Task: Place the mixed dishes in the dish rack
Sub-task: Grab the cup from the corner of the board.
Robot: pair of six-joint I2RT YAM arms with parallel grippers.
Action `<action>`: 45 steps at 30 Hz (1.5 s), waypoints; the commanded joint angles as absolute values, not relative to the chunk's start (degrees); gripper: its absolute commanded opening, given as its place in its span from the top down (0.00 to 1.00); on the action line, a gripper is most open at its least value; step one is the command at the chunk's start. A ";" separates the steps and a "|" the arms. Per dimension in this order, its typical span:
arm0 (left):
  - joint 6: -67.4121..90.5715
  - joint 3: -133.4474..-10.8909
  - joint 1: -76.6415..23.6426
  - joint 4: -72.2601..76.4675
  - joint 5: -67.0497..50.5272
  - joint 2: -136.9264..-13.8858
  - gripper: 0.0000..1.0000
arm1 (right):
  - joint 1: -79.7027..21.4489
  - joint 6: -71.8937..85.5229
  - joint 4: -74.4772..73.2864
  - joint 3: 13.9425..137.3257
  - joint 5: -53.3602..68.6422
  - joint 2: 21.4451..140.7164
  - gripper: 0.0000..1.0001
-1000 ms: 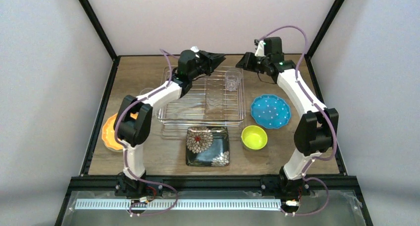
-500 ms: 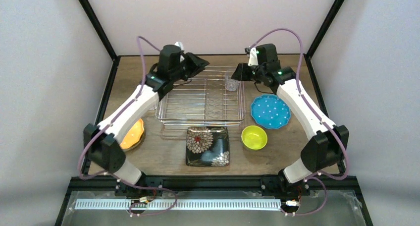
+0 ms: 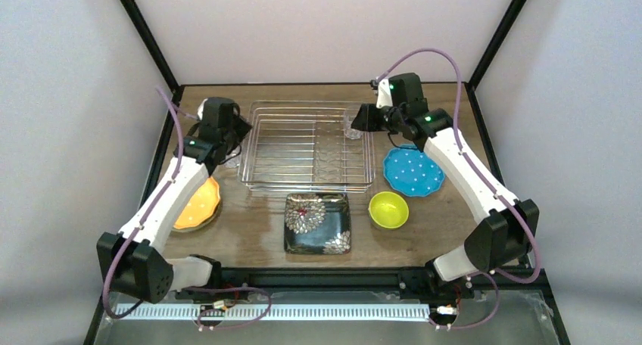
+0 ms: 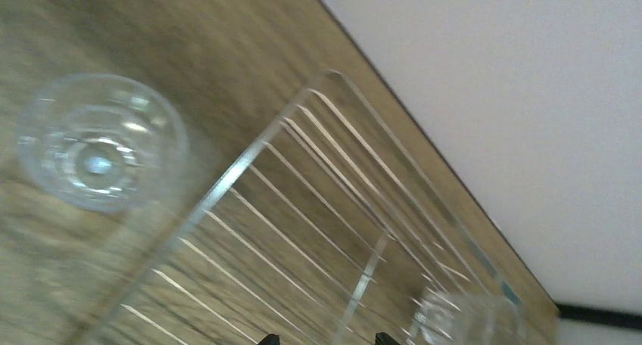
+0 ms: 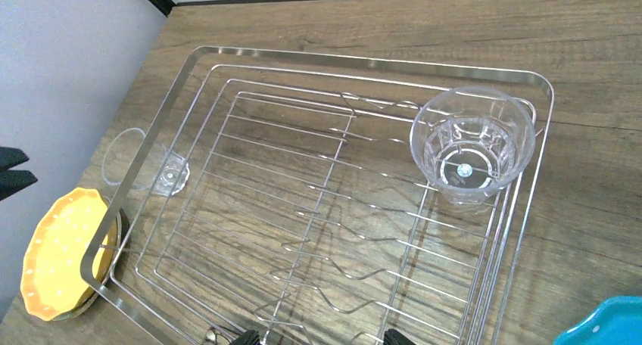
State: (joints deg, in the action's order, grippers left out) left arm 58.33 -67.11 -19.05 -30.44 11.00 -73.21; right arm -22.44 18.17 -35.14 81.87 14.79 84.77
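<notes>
The glass cup stands beside the dish rack, and my left gripper needs to close on the glass cup's rim (image 3: 229, 159) (image 4: 24, 150) on the side toward the orange dotted plate.
The dish rack (image 3: 261, 180), a silver wire basket, sits mid-table. One clear glass cup (image 3: 353, 123) stands upright in its back right corner, shown close in the right wrist view as the cup (image 5: 471, 144). A second glass cup (image 3: 231, 162) stands on the wood just left of the rack, the same cup (image 4: 98, 152). My left gripper (image 3: 236, 133) hovers over that left side, open and empty, only its fingertips (image 4: 269, 338) showing. My right gripper (image 3: 363, 118) is beside the racked cup, open and empty, above the rack's wires (image 5: 322, 337).
An orange dotted plate (image 3: 195, 205) lies front left, partly under my left arm. A blue dotted plate (image 3: 412, 171) lies right of the rack, with a yellow-green bowl (image 3: 388, 209) and a black floral plate (image 3: 317, 222) in front of it. Black frame posts edge the table.
My left arm swung from the rack's back edge out to its left side and its jaws widened. The right gripper slid slightly lower and left, closer to the racked cup.
</notes>
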 commanded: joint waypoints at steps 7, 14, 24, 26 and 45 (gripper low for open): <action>57.78 -62.49 -7.72 -32.51 12.11 -78.18 0.27 | -22.78 15.44 -38.08 81.33 14.66 81.74 0.04; 58.33 -60.64 -3.55 -32.73 11.49 -81.89 0.27 | -22.85 14.70 -38.85 81.27 14.53 81.09 0.04; 58.61 -59.02 -2.08 -31.46 11.14 -84.85 0.27 | -22.82 14.66 -38.20 81.28 14.85 81.81 0.04; 58.62 -58.89 -1.73 -31.27 11.04 -85.60 0.27 | -22.79 14.59 -38.05 81.32 14.90 81.92 0.04; 58.27 -59.50 -0.44 -27.28 9.12 -93.29 0.46 | -22.85 15.25 -36.22 80.81 14.90 83.82 0.04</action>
